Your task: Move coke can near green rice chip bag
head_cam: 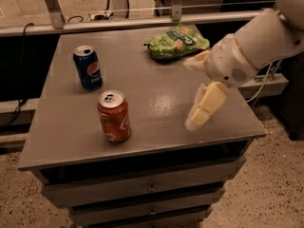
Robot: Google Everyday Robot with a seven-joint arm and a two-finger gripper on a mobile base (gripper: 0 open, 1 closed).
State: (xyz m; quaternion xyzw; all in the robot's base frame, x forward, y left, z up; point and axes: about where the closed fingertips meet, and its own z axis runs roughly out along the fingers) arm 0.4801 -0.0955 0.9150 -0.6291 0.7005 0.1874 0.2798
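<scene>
Next, I reach the coke can in front of the blue can and grip the middle of its body [116, 120].
The coke can [114, 116], orange-red with white script and a silver top, stands upright near the front left of the grey cabinet top [156, 103]. The green rice chip bag [176, 42] lies at the back right of the top. My gripper [189, 95] hangs over the right part of the top, to the right of the can and in front of the bag. Its two pale fingers [206, 104] are spread apart and hold nothing. The white arm comes in from the upper right.
A blue can [88, 67] with a round red-white-blue logo stands upright at the back left, behind the coke can. The cabinet has drawers [152, 189] below. A metal rail [142, 22] runs behind it. Speckled floor lies to the right.
</scene>
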